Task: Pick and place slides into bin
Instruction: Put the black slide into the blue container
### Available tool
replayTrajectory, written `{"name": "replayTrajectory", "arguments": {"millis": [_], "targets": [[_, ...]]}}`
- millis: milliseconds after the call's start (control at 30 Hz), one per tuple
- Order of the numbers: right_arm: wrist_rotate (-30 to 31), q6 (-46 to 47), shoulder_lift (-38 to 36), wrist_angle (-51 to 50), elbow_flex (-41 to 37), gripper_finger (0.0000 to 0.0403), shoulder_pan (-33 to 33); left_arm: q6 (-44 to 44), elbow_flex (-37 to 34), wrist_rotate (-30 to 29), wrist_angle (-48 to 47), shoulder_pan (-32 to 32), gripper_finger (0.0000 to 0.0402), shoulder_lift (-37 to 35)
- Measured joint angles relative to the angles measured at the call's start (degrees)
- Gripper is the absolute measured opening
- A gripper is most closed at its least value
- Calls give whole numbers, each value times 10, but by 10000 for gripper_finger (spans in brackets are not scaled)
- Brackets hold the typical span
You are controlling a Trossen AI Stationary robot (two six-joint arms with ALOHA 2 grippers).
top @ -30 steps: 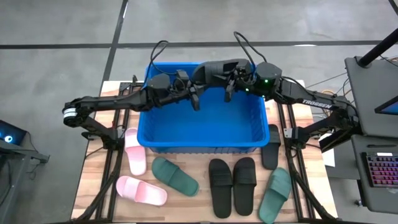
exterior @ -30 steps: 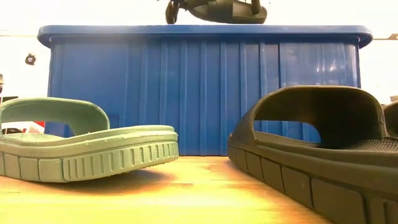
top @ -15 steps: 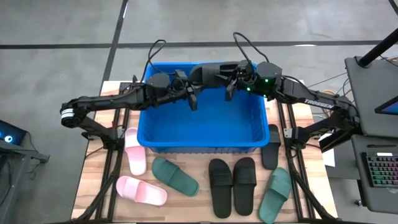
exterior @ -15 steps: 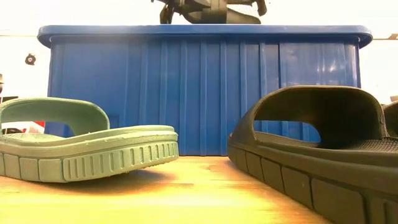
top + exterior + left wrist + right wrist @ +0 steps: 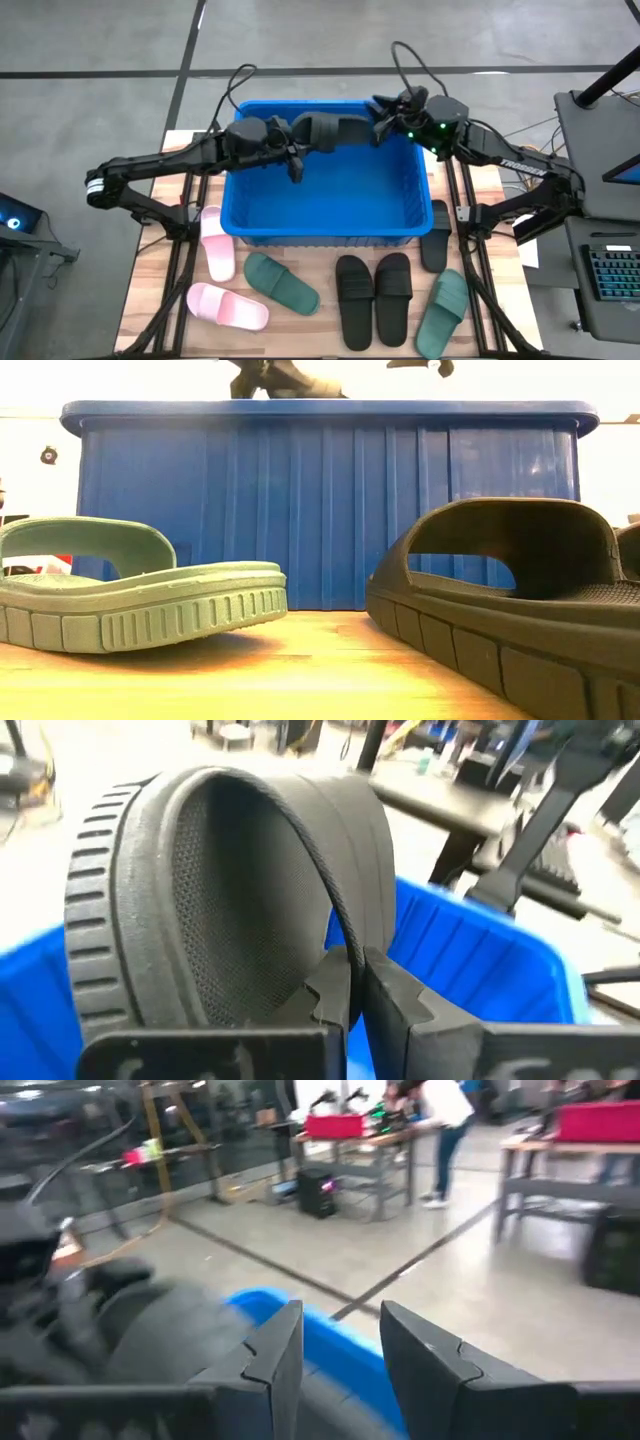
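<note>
Next, I set the black slide, now above the bin's far part, down with my left gripper, placing it in the blue bin's far corner on my left gripper's side [image 5: 289,152].
A black slide [image 5: 330,128] hangs above the far part of the blue bin [image 5: 330,238], with my left gripper [image 5: 292,150] shut on it. In the left wrist view the slide [image 5: 230,890] stands on its side, sole edge ribbed, strap arching over. My right gripper [image 5: 385,108] is open beside the slide's right end, over the bin's far right corner. Nothing is between its fingers [image 5: 340,1360]. In the low view the slide [image 5: 290,378] shows just above the bin's rim [image 5: 330,406]. My left gripper pinches the edge of the slide's wide strap [image 5: 345,945] between its two fingers [image 5: 390,1005]. The fingers come nearly level from the table's left side. The slide is lifted clear above the bin, turned on its side, with its footbed facing the gripper.
On the table in front of the bin lie two pink slides [image 5: 217,245] [image 5: 228,305], two green ones [image 5: 282,283] [image 5: 443,312] and a black pair [image 5: 373,298]. Another black slide [image 5: 437,235] lies at the bin's right side. A laptop stand [image 5: 600,150] is at the right.
My right gripper has opened, let go of the black slide and drawn back toward the table's far right. My left gripper has carried the slide toward the table's left, still above the bin's far part.
</note>
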Motion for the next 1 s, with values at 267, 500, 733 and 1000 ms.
{"name": "replayTrajectory", "arguments": {"millis": [267, 500, 733, 1000], "targets": [[27, -15, -26, -11, 0, 117, -3, -106, -7, 2, -109, 32, 0, -1], [26, 0, -29, -39, 0, 120, -3, -218, -8, 2, -168, 87, 0, 20], [26, 3, -29, -46, 0, 125, -3, -264, -9, 61, -178, 135, 0, 68], [26, 3, -29, -57, 0, 114, -3, -303, -10, 92, -206, 168, 0, 138]]}}
